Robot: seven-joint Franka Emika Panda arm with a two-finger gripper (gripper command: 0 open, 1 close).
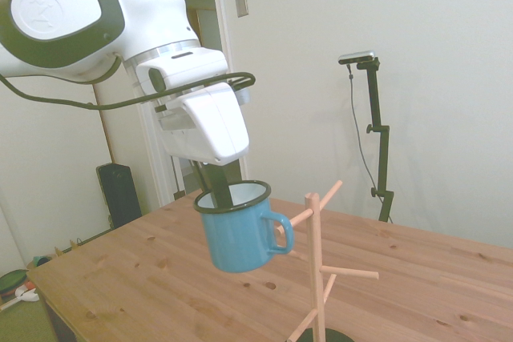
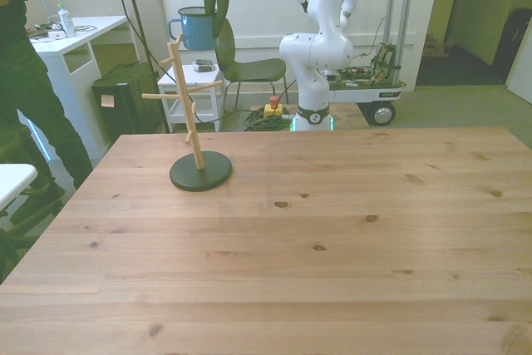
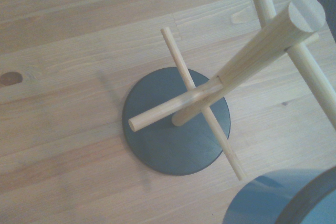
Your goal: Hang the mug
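Note:
My gripper needs to let go of the mug with its handle hooked and its body just off the tip of the tree's upper peg [image 1: 253,215].
The mug [image 1: 239,236] is light blue with a dark rim and a white inside, and it hangs tilted in the air above the wooden table [image 1: 136,278]. My gripper [image 1: 218,194] is shut on its rim from above, with one dark finger down inside the cup. Its loop handle [image 1: 281,234] points at the wooden mug tree [image 1: 316,262] and sits right by the tip of an upper peg [image 1: 301,215]; I cannot tell whether they touch. In the front view the mug [image 2: 195,29] is just behind the tree's top [image 2: 174,46]. The wrist view shows the tree's dark round base [image 3: 176,140] and the mug's side [image 3: 268,200].
The tree's base [image 2: 200,170] stands near the table's far edge on the front view's left. A person [image 2: 25,81] stands beside the table at the front view's left, by a white desk [image 2: 79,35]. A chair [image 2: 249,64] and another white robot [image 2: 320,39] are behind the table.

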